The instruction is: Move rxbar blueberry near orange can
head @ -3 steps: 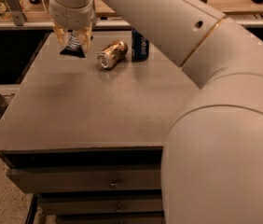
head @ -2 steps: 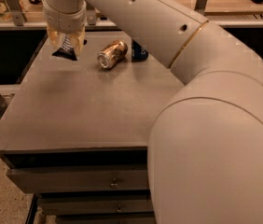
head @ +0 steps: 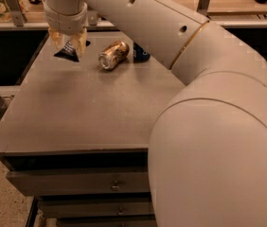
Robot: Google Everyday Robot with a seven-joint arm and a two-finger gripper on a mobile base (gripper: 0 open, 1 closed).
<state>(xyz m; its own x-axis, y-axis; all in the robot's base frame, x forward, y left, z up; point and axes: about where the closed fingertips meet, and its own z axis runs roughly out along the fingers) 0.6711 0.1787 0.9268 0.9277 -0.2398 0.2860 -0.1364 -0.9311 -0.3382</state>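
Next, my gripper releases the rxbar blueberry and leaves it on the grey table (head: 79, 55), next to the silver top of the orange can.
The rxbar blueberry (head: 69, 51) is a dark navy wrapper held above the back left of the grey table (head: 86, 112). My gripper (head: 68, 44) is closed on it, with one yellowish finger on each side of the bar. The orange can (head: 113, 55) lies on its side a little to the right of the bar, its silver top facing front-left. The bar's upper part is hidden behind the gripper.
A dark blue can (head: 140, 53) stands just right of the orange can, partly hidden by my arm (head: 181, 56). My arm's large white body fills the right side of the view. Drawers (head: 76, 183) sit under the table's front edge. A shelf rail runs behind the table.
My gripper has shifted left and slightly down with the bar, and the arm has swung further across the view, covering more of the blue can.
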